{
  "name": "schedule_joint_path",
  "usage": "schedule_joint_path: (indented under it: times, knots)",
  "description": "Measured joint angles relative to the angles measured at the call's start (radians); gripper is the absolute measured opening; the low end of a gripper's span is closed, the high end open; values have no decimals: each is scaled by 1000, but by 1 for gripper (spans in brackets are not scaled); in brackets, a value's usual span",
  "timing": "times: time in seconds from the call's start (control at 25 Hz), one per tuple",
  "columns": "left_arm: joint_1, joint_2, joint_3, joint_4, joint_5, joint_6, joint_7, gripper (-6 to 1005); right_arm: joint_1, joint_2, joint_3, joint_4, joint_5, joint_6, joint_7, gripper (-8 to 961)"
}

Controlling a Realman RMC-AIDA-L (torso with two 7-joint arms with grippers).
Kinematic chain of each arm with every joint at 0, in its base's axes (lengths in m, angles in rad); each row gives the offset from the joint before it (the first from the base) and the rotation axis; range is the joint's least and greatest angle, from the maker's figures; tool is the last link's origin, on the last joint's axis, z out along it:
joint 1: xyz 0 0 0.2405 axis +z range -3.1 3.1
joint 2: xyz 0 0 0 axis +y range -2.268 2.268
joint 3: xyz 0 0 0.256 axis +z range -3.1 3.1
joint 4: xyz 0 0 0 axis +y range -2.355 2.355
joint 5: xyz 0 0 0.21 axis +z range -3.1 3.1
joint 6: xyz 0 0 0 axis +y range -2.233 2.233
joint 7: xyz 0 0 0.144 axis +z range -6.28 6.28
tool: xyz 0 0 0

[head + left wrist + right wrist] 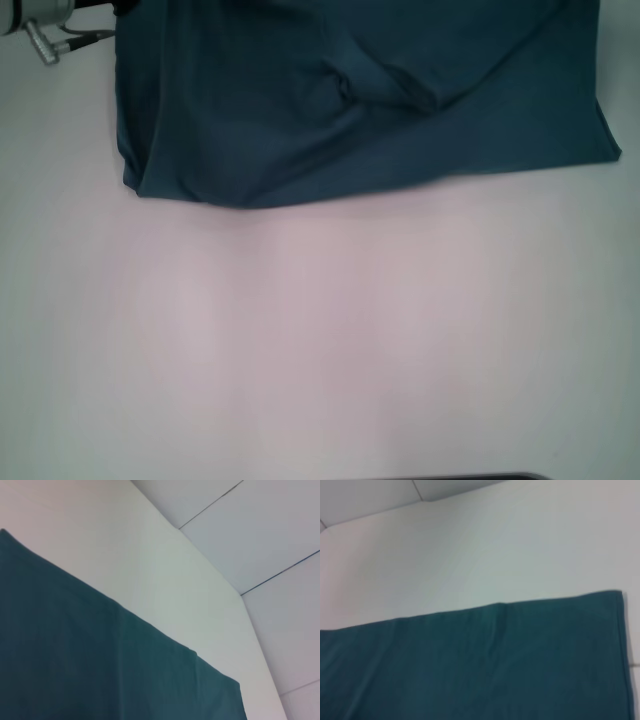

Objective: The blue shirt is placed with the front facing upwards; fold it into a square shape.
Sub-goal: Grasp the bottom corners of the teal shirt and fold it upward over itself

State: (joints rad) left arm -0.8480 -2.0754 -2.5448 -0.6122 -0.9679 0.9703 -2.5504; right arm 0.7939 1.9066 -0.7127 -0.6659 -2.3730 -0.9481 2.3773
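My left gripper will let go of the blue shirt's edge. It will set it on the cloth just inside the corner (158, 10) beside my left arm. The shirt lies folded over itself on the table.
The blue shirt (360, 100) lies on the white table at the far side of the head view, folded over itself with creases and a bunched fold near its middle. Its lettering and collar are hidden. Part of my left arm (45, 25) shows at the top left corner, beside the shirt's left edge; its fingers are out of view. The left wrist view shows plain teal cloth (90, 665) with a straight edge on the table. The right wrist view shows the cloth (485, 665) and one of its corners. My right gripper is not in view.
The white table (320, 340) stretches bare from the shirt to the near edge. The table's edge and a grey tiled floor (260, 525) show in the left wrist view, floor tiles (365, 497) in the right wrist view.
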Motion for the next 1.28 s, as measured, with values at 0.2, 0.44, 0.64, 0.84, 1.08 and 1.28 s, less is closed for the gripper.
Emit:
schedule_joint_path:
  times: [0.2,0.44,0.64,0.84,1.08,1.28]
  knots:
    - [-3,-4,-1,-3,0,-34,-10,6,22,4,-8,4,-16,40,0,11]
    - [4,-8,10,1,-13,-67,-14,7,26,7,-10,6,-17,54,-1,11]
    - [8,-9,7,-2,-17,-79,-14,7,23,9,-13,8,-17,84,-6,11]
    - [6,-9,13,1,-21,-81,-14,8,36,12,-39,30,-17,106,-19,17]
    - [2,-10,19,10,-16,-88,-6,9,45,23,-123,83,-17,170,-25,38]
    - [3,-9,80,18,-15,-126,-10,10,39,24,-140,98,-17,197,-25,55]
